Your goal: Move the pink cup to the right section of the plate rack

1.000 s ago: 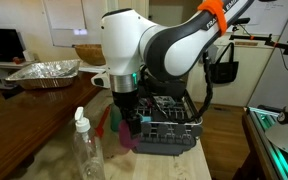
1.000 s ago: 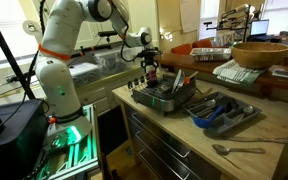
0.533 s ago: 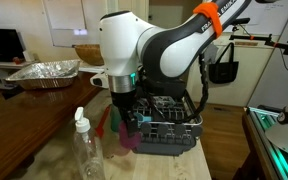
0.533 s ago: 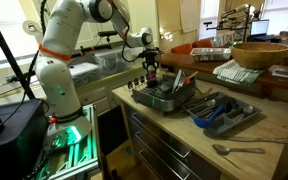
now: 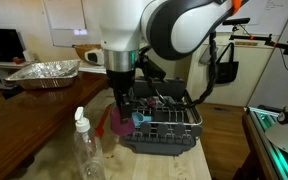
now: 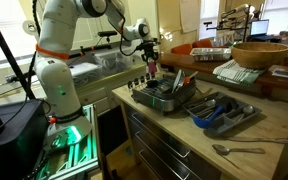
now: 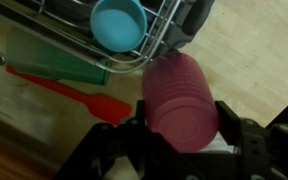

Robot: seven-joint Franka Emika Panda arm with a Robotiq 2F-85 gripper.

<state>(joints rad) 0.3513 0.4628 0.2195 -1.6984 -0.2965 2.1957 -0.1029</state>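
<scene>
Next, I release the pink cup from my gripper inside the dark grey plate rack [image 5: 142, 100], behind the light-blue cup.
In the wrist view the pink cup [image 7: 179, 95] is upside down between my fingers, its base towards the camera. My gripper [image 7: 181, 128] is shut on it, one finger pressing each side. It hangs above the wooden counter just outside the plate rack [image 7: 164, 42]. In both exterior views the arm holds the pink cup [image 5: 119, 122] [image 6: 152, 70] off the counter at the end of the dark grey plate rack [image 5: 174, 132] [image 6: 166, 99]. The gripper [image 5: 122, 106] [image 6: 151, 62] points down.
A light-blue cup [image 7: 118, 22] [image 5: 141, 118] sits in the rack near the held cup. A red-orange utensil [image 7: 76, 92] and a green item [image 7: 54, 60] lie on the counter beside the rack. A clear bottle [image 5: 84, 150], a foil tray [image 5: 44, 70] and a grey cutlery tray [image 6: 224, 112] stand around.
The jaws have shut on the pink cup, and the arm has risen, lifting the cup off the counter beside the rack.
</scene>
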